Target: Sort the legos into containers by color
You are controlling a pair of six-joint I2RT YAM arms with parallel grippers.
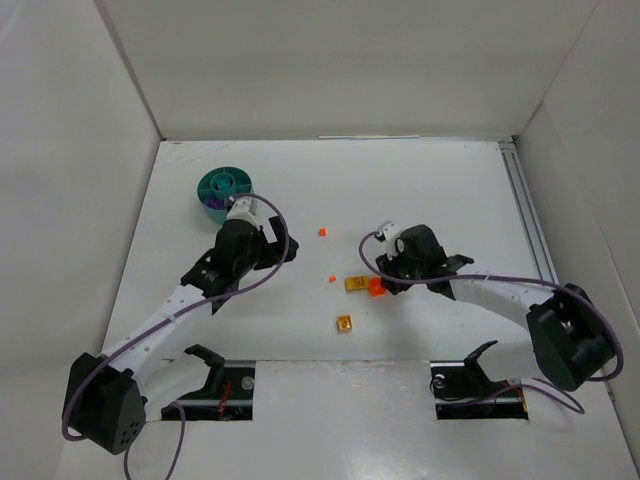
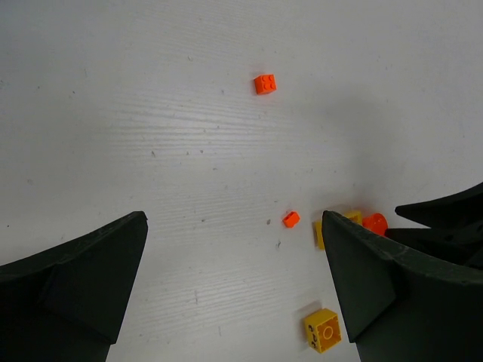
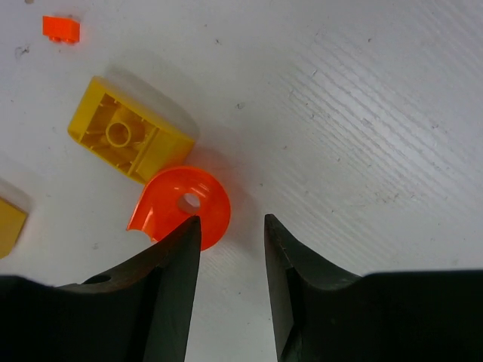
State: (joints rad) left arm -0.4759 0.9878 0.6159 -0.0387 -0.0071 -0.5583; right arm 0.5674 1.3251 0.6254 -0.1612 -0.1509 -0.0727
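The orange curved piece's rounded edge (image 3: 226,212) shows between my right gripper's fingers, so I will close them next to try to pinch that edge.
The teal divided bowl (image 1: 225,187) stands at the back left with purple bits in one compartment. My left gripper (image 1: 272,238) hovers just right of it, open wide and empty (image 2: 234,216). On the table lie an orange brick (image 1: 322,232) (image 2: 265,84), a tiny orange bit (image 1: 331,277) (image 2: 291,219), and two yellow bricks (image 1: 354,284) (image 1: 344,323). My right gripper (image 1: 384,286) (image 3: 232,226) is low over the table and open a little. Its left fingertip overlaps the edge of an orange curved piece (image 3: 185,204), which touches a yellow brick (image 3: 128,139). The orange piece's rounded edge shows between the jaws.
White walls enclose the table on the left, back and right. A metal rail (image 1: 525,215) runs along the right edge. The right gripper's black body (image 2: 445,226) shows at the right of the left wrist view, behind the near yellow brick (image 2: 323,329).
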